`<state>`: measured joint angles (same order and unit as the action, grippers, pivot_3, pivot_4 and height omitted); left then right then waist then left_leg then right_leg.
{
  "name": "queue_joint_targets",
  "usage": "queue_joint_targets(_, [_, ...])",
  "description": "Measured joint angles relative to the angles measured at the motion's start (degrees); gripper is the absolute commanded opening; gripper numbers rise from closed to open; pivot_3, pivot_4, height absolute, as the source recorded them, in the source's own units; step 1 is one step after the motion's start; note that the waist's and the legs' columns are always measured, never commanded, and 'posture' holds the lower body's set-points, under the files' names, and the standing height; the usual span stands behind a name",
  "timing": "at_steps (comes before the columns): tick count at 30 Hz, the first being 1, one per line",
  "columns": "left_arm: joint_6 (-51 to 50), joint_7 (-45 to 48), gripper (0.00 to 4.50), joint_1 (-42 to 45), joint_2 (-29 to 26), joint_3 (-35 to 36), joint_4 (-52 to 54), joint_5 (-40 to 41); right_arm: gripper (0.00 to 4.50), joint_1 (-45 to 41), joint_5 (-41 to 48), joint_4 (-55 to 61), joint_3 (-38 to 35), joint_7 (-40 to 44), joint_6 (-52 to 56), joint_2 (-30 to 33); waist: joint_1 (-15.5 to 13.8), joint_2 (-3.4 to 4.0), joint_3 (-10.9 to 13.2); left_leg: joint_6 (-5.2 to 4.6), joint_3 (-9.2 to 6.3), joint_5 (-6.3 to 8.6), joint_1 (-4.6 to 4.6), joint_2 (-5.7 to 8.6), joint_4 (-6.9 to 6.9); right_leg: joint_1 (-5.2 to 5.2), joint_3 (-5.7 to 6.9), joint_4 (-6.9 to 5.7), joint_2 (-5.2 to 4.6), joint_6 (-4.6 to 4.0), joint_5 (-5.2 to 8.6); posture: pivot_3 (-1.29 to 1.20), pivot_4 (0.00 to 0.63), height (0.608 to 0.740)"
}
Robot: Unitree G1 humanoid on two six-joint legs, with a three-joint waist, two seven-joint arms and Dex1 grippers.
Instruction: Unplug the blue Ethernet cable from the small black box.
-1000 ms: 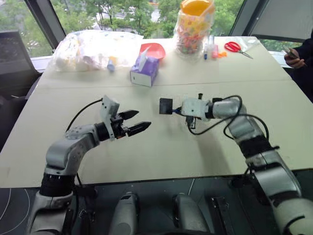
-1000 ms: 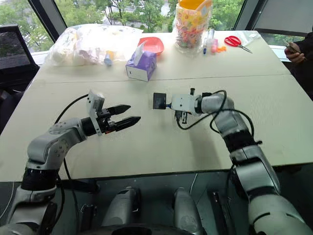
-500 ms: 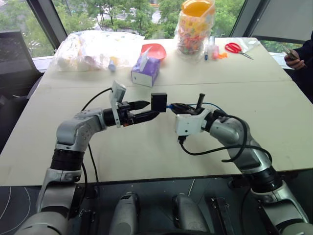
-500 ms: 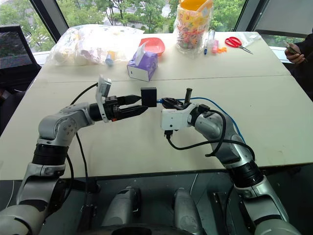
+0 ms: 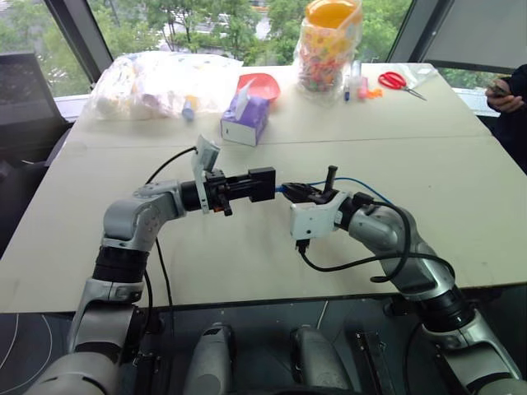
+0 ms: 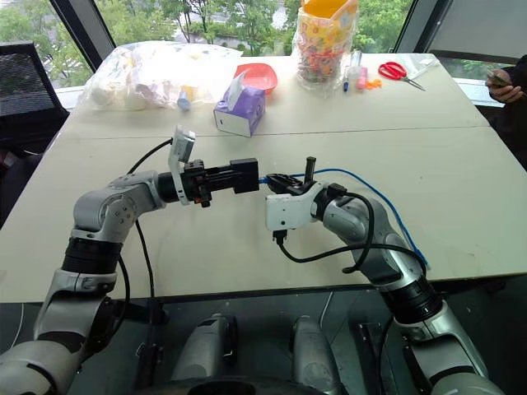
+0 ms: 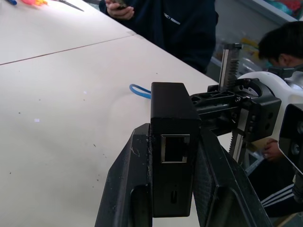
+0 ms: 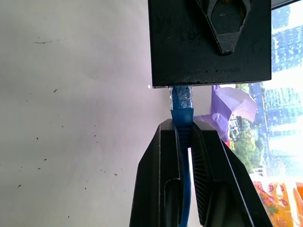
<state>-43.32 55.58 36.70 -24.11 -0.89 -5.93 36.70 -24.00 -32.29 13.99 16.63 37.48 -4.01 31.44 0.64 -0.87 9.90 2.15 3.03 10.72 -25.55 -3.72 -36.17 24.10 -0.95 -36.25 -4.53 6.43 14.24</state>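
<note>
The plug's clear latch is free while my right gripper clamps the plug's sides, so next I open, roll the gripper and pinch across the plug's latch (image 8: pixel 181 98) before I pull.
The small black box (image 5: pixel 263 183) hangs above the table, and my left gripper (image 5: pixel 249 187) is shut on it from the left. In the left wrist view the box (image 7: pixel 173 156) sits between both fingers (image 7: pixel 127 184), an empty port facing the camera. The blue Ethernet cable (image 6: pixel 375 194) runs from the box's right side and trails over the table. My right gripper (image 5: pixel 290 190) is shut on the cable just behind its plug. In the right wrist view the clear plug (image 8: pixel 182 97) sits in the box (image 8: pixel 189 47), the fingers (image 8: pixel 163 179) clamping the blue cord.
A purple-and-white tissue box (image 5: pixel 244 120), a red bowl (image 5: pixel 262 82), a plastic bag (image 5: pixel 152 81), a jar of colourful bits (image 5: pixel 328 45) and red scissors (image 5: pixel 400 80) stand at the table's far side. A person's hand (image 5: pixel 504 92) shows at the right edge.
My left gripper, open beside the box half a second ago, has shut on it. Over the second, the right gripper carried the box by its cable up and towards the left gripper.
</note>
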Motion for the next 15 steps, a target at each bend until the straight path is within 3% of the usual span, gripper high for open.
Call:
queue_joint_targets(3, [0.5,0.7,0.49,0.0,-0.2,-0.1,-0.1,-0.8,0.0,-0.2,3.8,0.4,-0.6,2.8,3.5,-1.1,0.0,-0.01,0.0,0.0,-0.01,0.0,0.01,0.0,0.01,0.0,0.0,0.0,0.0,0.0,0.0,0.0,0.15,0.735])
queue_joint_targets(7, [1.1,2.0,0.49,-0.1,-0.7,-0.6,-0.8,-1.5,1.69,-1.3,15.6,2.5,-3.3,11.1,13.1,-1.6,0.0,-0.01,0.0,-0.01,-0.02,0.0,0.0,-0.01,0.0,-0.02,0.0,0.0,0.0,0.0,0.0,0.0,0.15,0.735])
queue_joint_targets(12, [1.3,5.2,0.49,0.0,-2.7,-0.6,-1.0,-2.0,4.34,-4.9,31.1,5.0,-7.6,21.0,28.7,-0.2,0.0,-0.01,0.0,-0.01,-0.04,0.0,0.01,-0.01,0.01,-0.03,0.02,0.0,0.0,-0.01,0.0,0.0,0.15,0.735])
queue_joint_targets(15, [1.3,7.5,0.49,0.0,-3.7,-0.7,-1.0,-2.0,4.46,-7.2,38.0,5.0,-9.0,24.0,37.0,0.7,0.0,-0.01,0.0,-0.01,-0.04,0.0,0.01,-0.01,0.01,-0.02,0.02,0.0,0.0,-0.02,0.0,0.0,0.15,0.735])
